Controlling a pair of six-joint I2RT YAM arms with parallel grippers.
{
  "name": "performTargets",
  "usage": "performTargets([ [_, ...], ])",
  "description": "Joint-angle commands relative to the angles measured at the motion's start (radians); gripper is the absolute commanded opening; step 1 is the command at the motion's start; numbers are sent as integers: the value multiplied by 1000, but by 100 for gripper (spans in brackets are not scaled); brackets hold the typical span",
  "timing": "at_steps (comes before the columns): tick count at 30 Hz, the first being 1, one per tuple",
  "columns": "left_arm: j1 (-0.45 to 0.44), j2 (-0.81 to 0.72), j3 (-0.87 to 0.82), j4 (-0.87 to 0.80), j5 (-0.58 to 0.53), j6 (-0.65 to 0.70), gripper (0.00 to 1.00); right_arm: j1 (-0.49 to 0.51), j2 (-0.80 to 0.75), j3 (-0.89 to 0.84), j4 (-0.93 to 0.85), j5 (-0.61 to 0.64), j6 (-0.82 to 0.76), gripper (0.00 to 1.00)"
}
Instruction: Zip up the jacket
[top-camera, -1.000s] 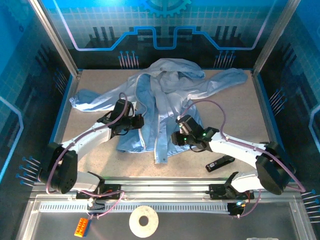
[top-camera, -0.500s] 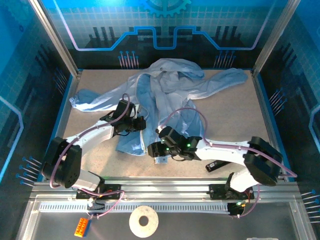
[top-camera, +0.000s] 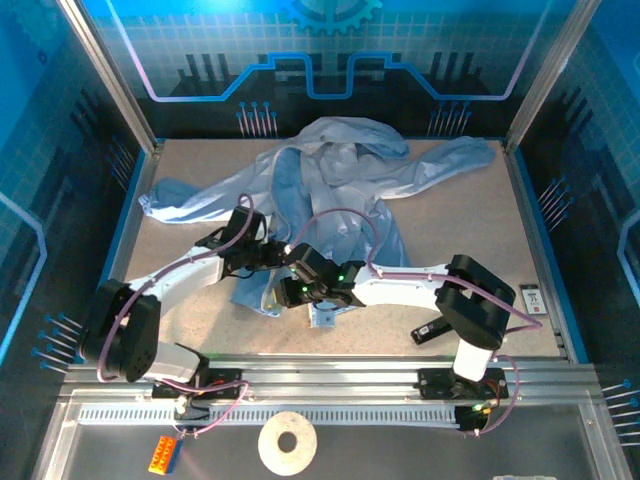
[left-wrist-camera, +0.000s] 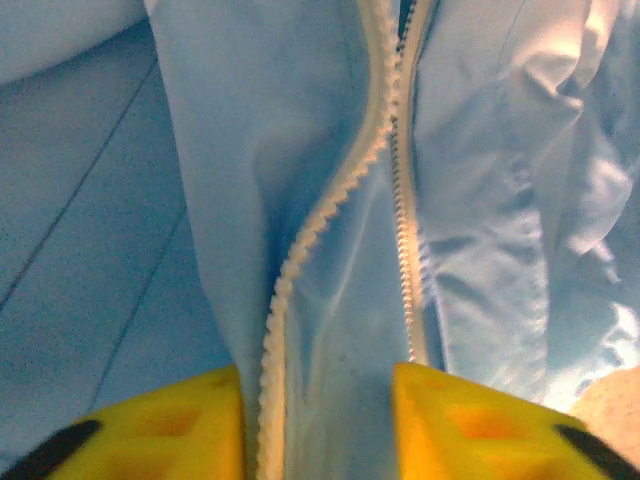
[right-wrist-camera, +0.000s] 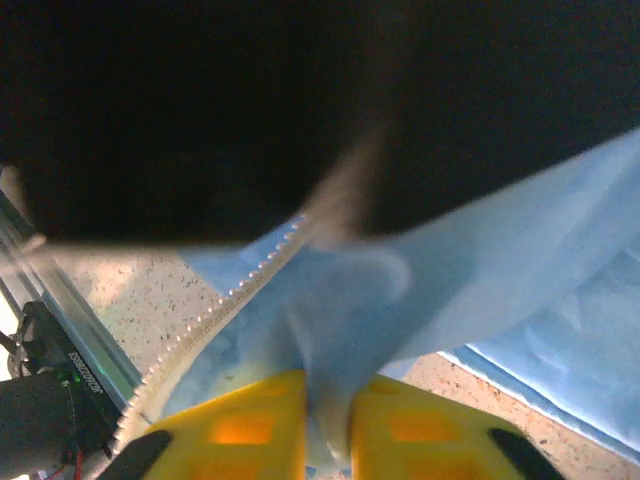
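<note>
My right gripper holds jacket fabric beside the toothed zipper strip, so it should open and take the jacket panel by the zipper strip's lower end (right-wrist-camera: 138, 408).
The light blue jacket (top-camera: 340, 190) lies spread over the table, front open, hood at the back. My left gripper (top-camera: 272, 256) hovers low over its left front panel. In the left wrist view the left gripper (left-wrist-camera: 318, 405) is open, its yellow fingers (left-wrist-camera: 170, 430) standing apart over the fabric, with two pale zipper strips (left-wrist-camera: 300, 250) running unjoined away from them. My right gripper (top-camera: 292, 290) is at the jacket's lower front edge. In the right wrist view the right gripper (right-wrist-camera: 330, 415) is shut on a fold of jacket fabric (right-wrist-camera: 480, 260), a toothed zipper strip (right-wrist-camera: 210, 310) hanging to its left.
A black oblong object (top-camera: 440, 326) lies on the table near the right arm's base, and a small white tag (top-camera: 530, 298) sits by the right wall. A white tape roll (top-camera: 287, 442) and an orange block (top-camera: 163, 453) lie in front of the rail.
My right arm swept left across the jacket to its lower front edge and closed on the fabric. My left gripper went from shut to open and stayed about where it was.
</note>
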Motion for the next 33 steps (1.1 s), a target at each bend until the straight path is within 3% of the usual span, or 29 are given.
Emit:
performTargets([
  [1, -1, -114, -27, -61, -32, -15, 49, -17, -4, -37, 38, -10, 8, 8],
  [3, 16, -174, -59, -89, -50, -35, 49, -29, -25, -68, 50, -11, 6, 5],
  [6, 39, -260, -123, -120, -63, -111, 47, -61, -53, -105, 29, 1, -9, 8],
  [10, 42, -327, -245, -48, 17, -232, 27, -95, -80, -105, -48, 4, -32, 33],
  [15, 36, -312, -363, 67, 29, -306, 18, -97, -121, -57, -181, 80, -70, 46],
  [20, 36, -298, -396, 71, -4, -306, 16, -72, -117, 20, -232, 94, -91, 57],
  [27, 38, -313, -425, 50, -39, -325, 16, 30, 70, 229, -368, 172, -137, 69],
  [33, 39, -434, -461, -5, -72, -348, 16, 40, 203, 350, -535, 281, -140, 69],
])
